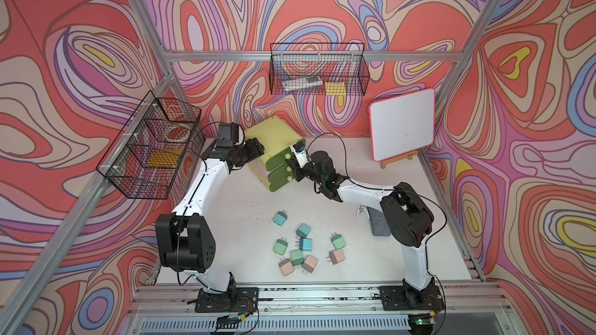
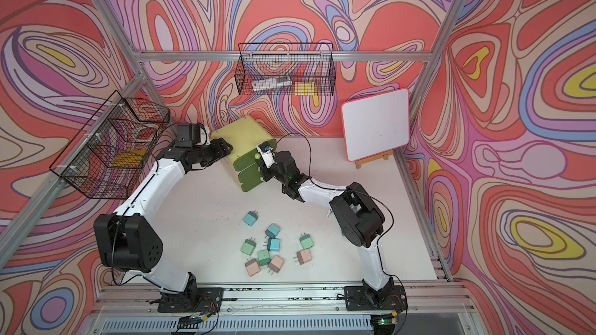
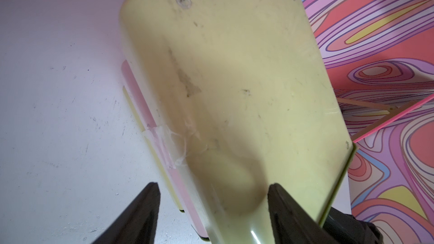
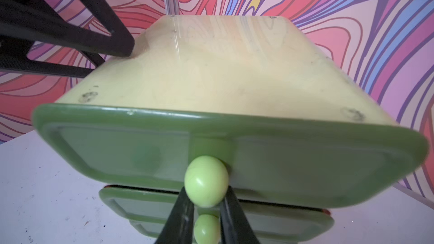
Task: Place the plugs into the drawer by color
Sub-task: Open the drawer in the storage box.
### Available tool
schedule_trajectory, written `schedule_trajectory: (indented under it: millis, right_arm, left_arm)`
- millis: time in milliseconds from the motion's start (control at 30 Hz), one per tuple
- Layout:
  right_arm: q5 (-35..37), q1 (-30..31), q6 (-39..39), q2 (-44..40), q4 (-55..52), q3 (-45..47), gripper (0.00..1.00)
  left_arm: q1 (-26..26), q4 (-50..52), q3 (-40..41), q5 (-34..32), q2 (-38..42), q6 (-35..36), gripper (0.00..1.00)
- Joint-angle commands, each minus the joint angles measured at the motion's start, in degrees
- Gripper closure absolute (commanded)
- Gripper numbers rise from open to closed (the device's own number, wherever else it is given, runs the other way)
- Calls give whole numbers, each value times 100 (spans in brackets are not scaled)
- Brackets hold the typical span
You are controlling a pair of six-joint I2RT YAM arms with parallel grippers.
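Observation:
My right gripper's fingers grip only the bottom side of the top knob. Next, my right gripper opens, moves up and closes around the knob's middle [image 4: 206,181] before it pulls.
The drawer [image 1: 271,136], a pale yellow-green cabinet with three olive fronts, stands at the back of the table, also seen in a top view [image 2: 245,133]. My left gripper [image 1: 256,149] is open at its top side edge; in the left wrist view the fingers [image 3: 281,207] straddle the cabinet's edge [image 3: 234,66]. My right gripper [image 1: 293,169] is at the fronts, and its fingers [image 4: 185,219] press both sides of the middle knob [image 4: 206,228], below the top knob [image 4: 206,181]. Several plugs lie loose near the front: blue [image 1: 279,219], green [image 1: 280,246], pink [image 1: 286,267].
A whiteboard on a small easel [image 1: 401,124] stands at the back right. Black wire baskets hang on the back wall [image 1: 317,72] and the left wall [image 1: 151,146]. A grey felt eraser [image 1: 380,223] lies partly under my right arm.

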State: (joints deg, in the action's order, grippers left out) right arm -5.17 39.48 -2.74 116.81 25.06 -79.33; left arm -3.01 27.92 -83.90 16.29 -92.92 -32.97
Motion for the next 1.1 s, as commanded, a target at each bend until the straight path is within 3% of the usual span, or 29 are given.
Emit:
schedule_trajectory:
  millis: [0, 267, 700, 1067]
  right_arm:
    - [149, 59, -59, -146, 133, 100, 78]
    - [354, 59, -123, -290, 290, 260, 54]
    - [291, 55, -145, -186, 322, -22, 57]
    - [232, 62, -142, -86, 263, -141, 66]
  left_arm:
    - [28, 101, 40, -48, -69, 80, 27]
    - [28, 104, 40, -57, -59, 84, 27]
    - [30, 94, 40, -30, -67, 71, 27]
    - [29, 87, 49, 14, -94, 63, 27]
